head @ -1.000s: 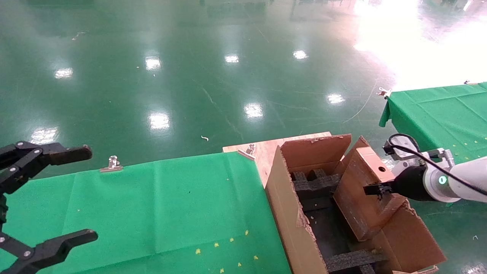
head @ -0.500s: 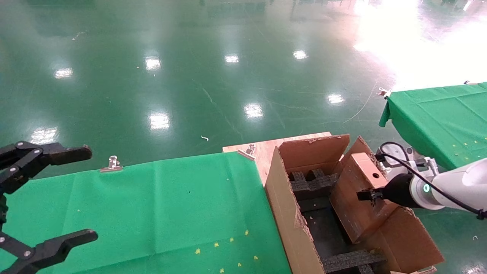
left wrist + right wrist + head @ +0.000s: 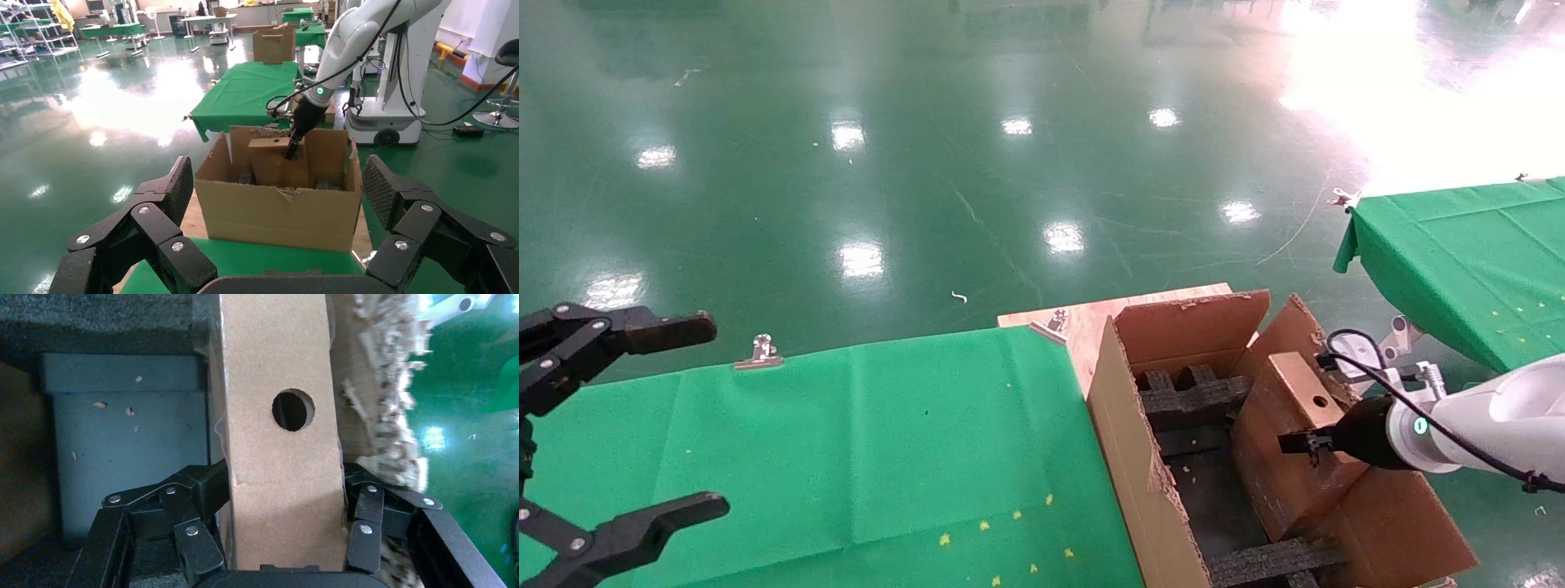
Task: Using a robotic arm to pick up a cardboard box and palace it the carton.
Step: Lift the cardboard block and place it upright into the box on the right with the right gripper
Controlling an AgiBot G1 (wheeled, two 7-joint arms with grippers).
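My right gripper has the cardboard box. It will let go of it between the black foam inserts, against the carton's ragged side (image 3: 240, 438).
My right gripper (image 3: 1305, 443), on the white arm with the teal ring, is shut on the small brown cardboard box (image 3: 1283, 437) with the round hole. It holds the box on edge, tilted, partly down inside the large carton (image 3: 1140, 457) along the carton's right side. In the right wrist view the box (image 3: 278, 453) stands between my black fingers (image 3: 196, 493), above black foam inserts. The left wrist view shows the carton (image 3: 278, 205), the box (image 3: 272, 165) and the right gripper (image 3: 292, 147) from afar. My left gripper (image 3: 625, 425) is open and empty at the left edge.
The carton stands on a wooden board (image 3: 1091, 314) beside the green-clothed table (image 3: 846, 449). Black foam inserts (image 3: 1193, 400) line the carton's bottom. Its ragged right flap (image 3: 1397, 510) leans outward. A second green table (image 3: 1467, 253) stands at the right. Metal clips (image 3: 759, 353) hold the cloth.
My right gripper has moved down and slightly left with the box, lowering it deeper into the carton. The left gripper has not moved.
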